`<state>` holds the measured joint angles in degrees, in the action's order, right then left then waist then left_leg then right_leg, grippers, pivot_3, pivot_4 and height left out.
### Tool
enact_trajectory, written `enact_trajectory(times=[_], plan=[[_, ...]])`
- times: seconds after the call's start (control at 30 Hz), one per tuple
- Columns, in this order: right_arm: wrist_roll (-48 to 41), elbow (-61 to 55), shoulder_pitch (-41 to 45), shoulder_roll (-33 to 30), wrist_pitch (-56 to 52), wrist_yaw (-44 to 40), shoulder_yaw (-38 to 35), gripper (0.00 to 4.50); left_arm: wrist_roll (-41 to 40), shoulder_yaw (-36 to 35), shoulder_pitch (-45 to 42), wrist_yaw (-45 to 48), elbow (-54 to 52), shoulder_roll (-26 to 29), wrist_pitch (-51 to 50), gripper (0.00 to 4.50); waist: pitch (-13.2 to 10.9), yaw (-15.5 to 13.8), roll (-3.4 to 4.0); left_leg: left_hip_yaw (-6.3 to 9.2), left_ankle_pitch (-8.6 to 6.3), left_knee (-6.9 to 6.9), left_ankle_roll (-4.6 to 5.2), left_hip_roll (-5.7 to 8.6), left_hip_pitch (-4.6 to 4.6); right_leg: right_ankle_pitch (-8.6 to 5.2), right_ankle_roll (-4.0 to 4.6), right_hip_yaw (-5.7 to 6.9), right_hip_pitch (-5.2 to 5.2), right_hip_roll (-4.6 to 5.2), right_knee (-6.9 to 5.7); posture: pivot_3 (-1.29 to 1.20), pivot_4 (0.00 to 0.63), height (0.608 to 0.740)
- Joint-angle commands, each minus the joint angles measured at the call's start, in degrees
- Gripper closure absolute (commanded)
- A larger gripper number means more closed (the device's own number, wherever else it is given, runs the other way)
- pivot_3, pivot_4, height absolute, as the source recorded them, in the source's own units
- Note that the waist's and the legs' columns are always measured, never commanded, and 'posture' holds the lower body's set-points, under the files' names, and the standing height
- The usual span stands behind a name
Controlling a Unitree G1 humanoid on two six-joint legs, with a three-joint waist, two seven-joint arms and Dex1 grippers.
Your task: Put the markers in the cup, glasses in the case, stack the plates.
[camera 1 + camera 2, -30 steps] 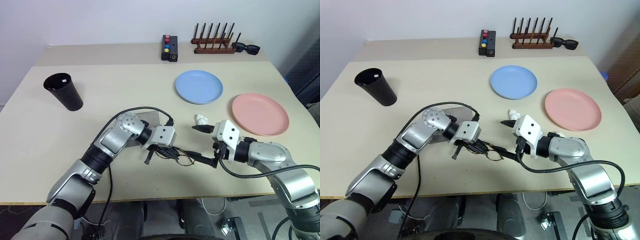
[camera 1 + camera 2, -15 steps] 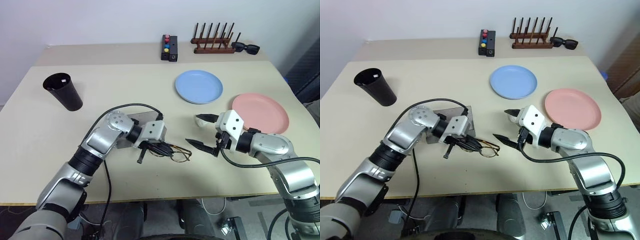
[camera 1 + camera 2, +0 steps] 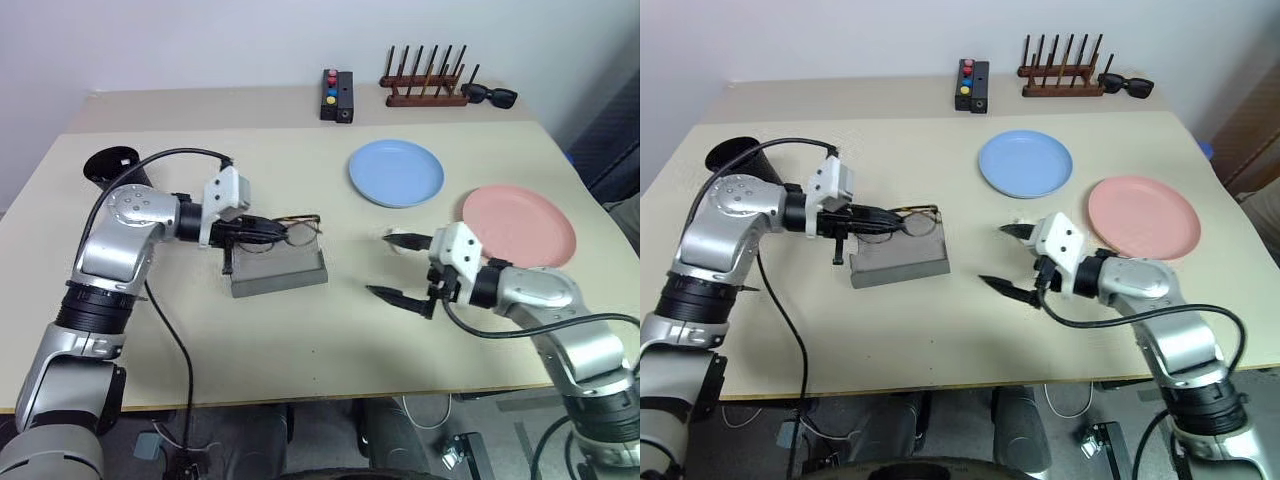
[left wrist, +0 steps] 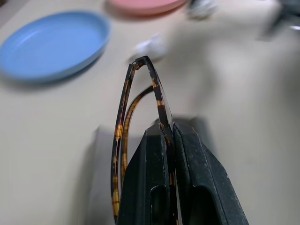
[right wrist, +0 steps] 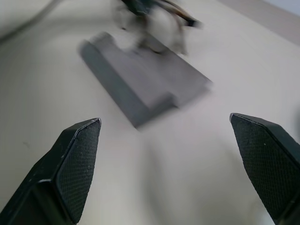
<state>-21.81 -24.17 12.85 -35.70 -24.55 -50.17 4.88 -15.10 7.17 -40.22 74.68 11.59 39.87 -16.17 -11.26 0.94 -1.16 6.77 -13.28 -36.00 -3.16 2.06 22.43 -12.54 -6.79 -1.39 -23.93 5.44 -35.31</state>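
The robot's right gripper should next go to the blue plate's near-side rim (image 3: 392,206) and close there, because the blue plate gets stacked with the pink plate.
My left gripper (image 3: 243,231) is shut on one end of the glasses (image 3: 298,227), which have a thin mottled brown frame (image 4: 140,84). It holds them level just above the grey case (image 3: 279,272), which lies on the table's middle left. My right gripper (image 3: 396,268) stands open with nothing between its fingers, a little right of the case and in front of the blue plate (image 3: 396,172). The pink plate (image 3: 518,225) lies apart from the blue one, to its right. The black cup (image 3: 107,165) stands at the left, partly behind my left arm. The markers are out of view.
Along the back edge are a black box with coloured buttons (image 3: 337,95), a wooden peg rack (image 3: 428,87) and black sunglasses (image 3: 492,96). A small white crumpled thing (image 4: 151,47) lies between the case and the plates.
My left gripper has carried the glasses to the left and upward, from beside the right gripper to above the case. The right gripper has stayed open, roughly in place.
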Motion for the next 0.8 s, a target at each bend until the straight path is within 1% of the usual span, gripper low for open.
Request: enact_trajectory(times=[0.03, 0.23, 0.53, 0.73, 0.8], plan=[[0.74, 0.12, 1.82, 2.56, 1.38, 0.79, 2.76, 0.0, 1.35, -0.22, -1.32, -0.73, 3.01, -0.28, 1.86, 4.44, 0.0, -0.08, 0.0, 0.0, 0.0, 0.0, 0.0, 0.0, 0.0, 0.04, -0.01, 0.0, 0.0, 0.0, 0.0, 0.0, 0.15, 0.739], [1.21, 0.92, 2.69, 4.12, 1.86, 1.0, 4.18, 0.0, 2.77, 2.04, 0.07, 0.24, 3.6, -1.34, 2.03, 4.44, 0.0, -0.13, -0.01, 0.0, 0.0, -0.03, 0.0, 0.03, 0.06, 0.18, 0.02, 0.0, -0.02, 0.01, 0.01, 0.0, 0.15, 0.739], [1.07, 0.81, 2.4, 4.51, 1.99, 1.69, 4.34, 0.0, 2.57, 4.6, 4.57, 1.97, -0.82, -1.62, 0.4, 4.44, 0.0, 0.02, -0.01, 0.0, 0.0, 0.01, 0.0, 0.01, 0.04, 0.18, 0.03, 0.0, -0.08, 0.01, -0.05, 0.0, 0.15, 0.739], [1.26, 1.01, 2.44, 5.04, 2.09, 1.79, 4.85, 0.0, 2.8, 5.19, 5.92, 1.8, -1.33, -1.39, 0.16, 4.44, -0.01, 0.01, -0.01, 0.0, 0.0, 0.0, 0.0, 0.01, 0.04, 0.13, 0.12, -0.01, -0.07, 0.01, -0.04, 0.0, 0.15, 0.739], [1.32, 1.17, 2.62, 5.23, 2.14, 1.77, 5.04, 0.0, 2.94, 5.09, 6.01, 1.4, -0.9, -1.44, 0.08, 3.73, 0.0, 0.02, -0.01, 0.0, 0.0, 0.0, 0.0, 0.01, 0.04, 0.12, 0.12, 0.0, -0.07, 0.01, -0.04, 0.0, 0.15, 0.739]])
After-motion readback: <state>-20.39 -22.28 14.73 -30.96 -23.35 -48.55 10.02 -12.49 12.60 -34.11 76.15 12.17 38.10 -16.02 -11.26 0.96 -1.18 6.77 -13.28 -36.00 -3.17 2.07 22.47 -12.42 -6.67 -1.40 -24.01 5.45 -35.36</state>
